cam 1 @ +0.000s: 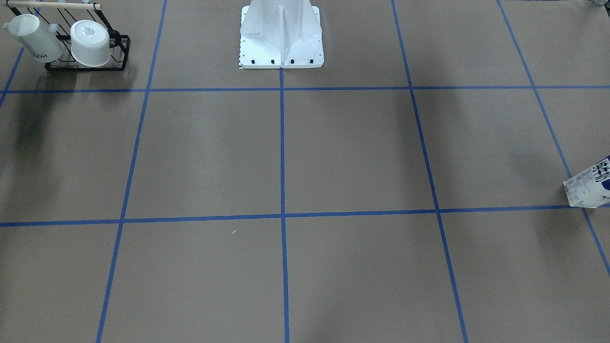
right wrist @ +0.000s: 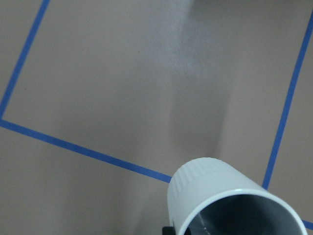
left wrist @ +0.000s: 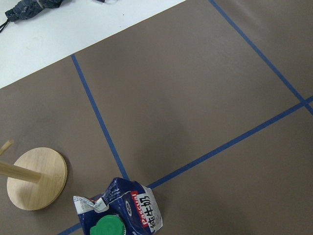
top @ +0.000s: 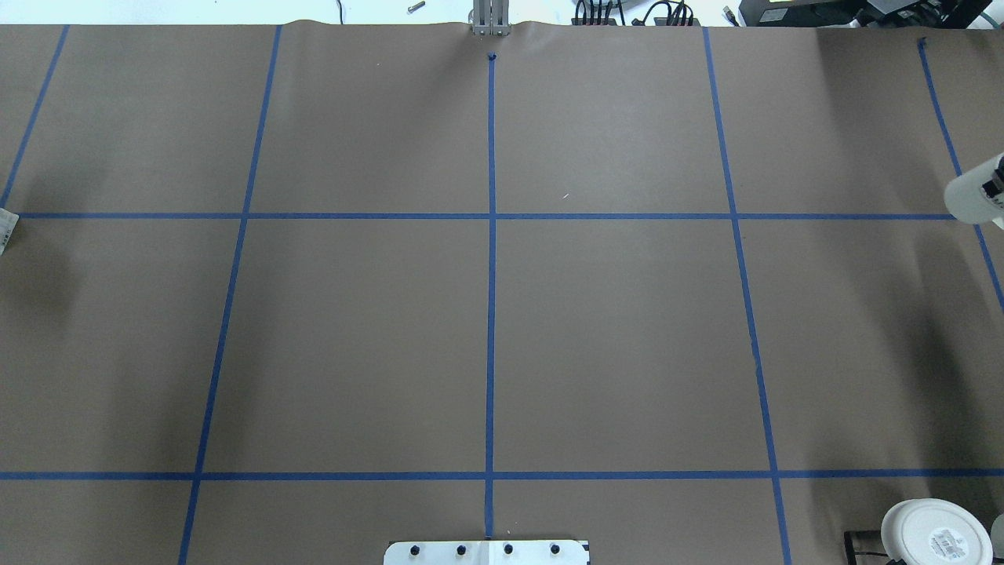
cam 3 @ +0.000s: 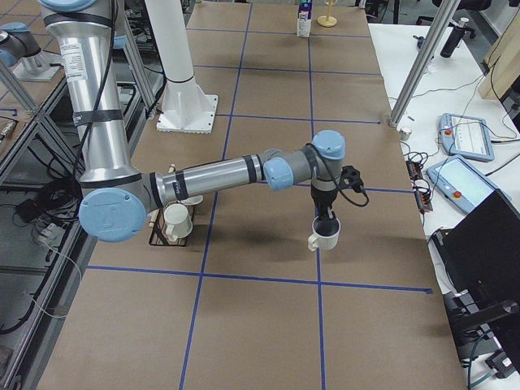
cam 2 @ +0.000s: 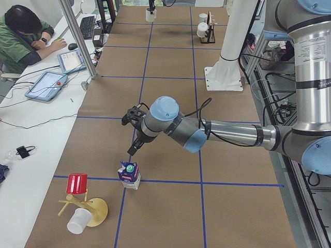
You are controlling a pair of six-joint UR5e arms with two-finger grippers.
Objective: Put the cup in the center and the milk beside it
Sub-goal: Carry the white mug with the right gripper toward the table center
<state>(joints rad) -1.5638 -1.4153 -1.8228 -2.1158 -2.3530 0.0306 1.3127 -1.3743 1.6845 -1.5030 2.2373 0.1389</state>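
Next, my right gripper lets go of the cup on the middle blue tape line, midway (cam 1: 287, 157) between the cross lines.
The cup (right wrist: 230, 203), white-grey with a dark grey inside, hangs close under my right wrist camera. My right gripper (cam 3: 326, 218) is shut on its rim, far out on my right side of the table; the cup (top: 975, 201) shows at the overhead view's right edge. The milk (left wrist: 120, 211), blue with a green cap, stands on a tape line at my far left (cam 1: 590, 187). My left gripper (cam 2: 133, 150) hovers just above and behind the milk (cam 2: 129, 174); I cannot tell if it is open. The center squares (top: 491, 337) hold nothing.
A black wire rack (cam 1: 119, 52) holds a lettered white cup (cam 1: 33, 38) and a wider plain white cup (cam 1: 90, 44) near my right side of the base. A wooden stand (cam 2: 95, 211) with a red cup (cam 2: 77, 183) and a white cup (cam 2: 76, 221) stands beside the milk.
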